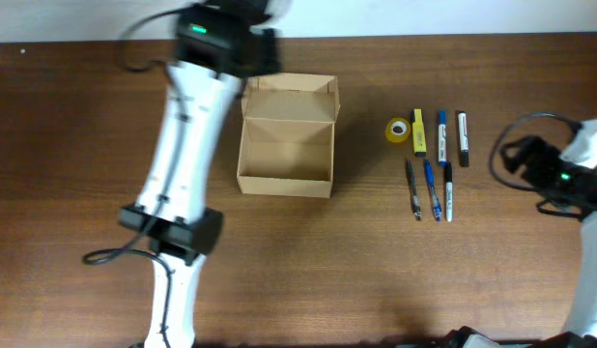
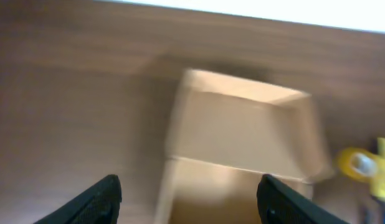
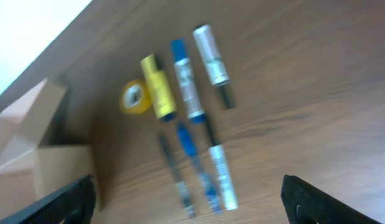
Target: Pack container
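I need to next move my right gripper to the yellow tape roll and close it on the tape roll's side (image 1: 389,131) (image 3: 125,100) nearest the cardboard box.
The container, a tan cardboard box (image 1: 286,145), stands open on the table with its flap lid folded back at the far side; it looks empty. It shows blurred in the left wrist view (image 2: 242,143) and at the left edge of the right wrist view (image 3: 37,168). My left gripper (image 2: 189,199) is open and empty, above the box's far left. In the overhead view both arms show. My right gripper (image 3: 186,199) is open and empty, just to the right of the pens; the right arm (image 1: 559,164) sits at the right edge.
To the right of the box lie a yellow tape roll (image 1: 397,130), a yellow highlighter (image 1: 419,132), a blue marker (image 1: 440,130), a black marker (image 1: 462,132), and three pens (image 1: 432,189) in a row below them. They also show in the right wrist view (image 3: 186,93).
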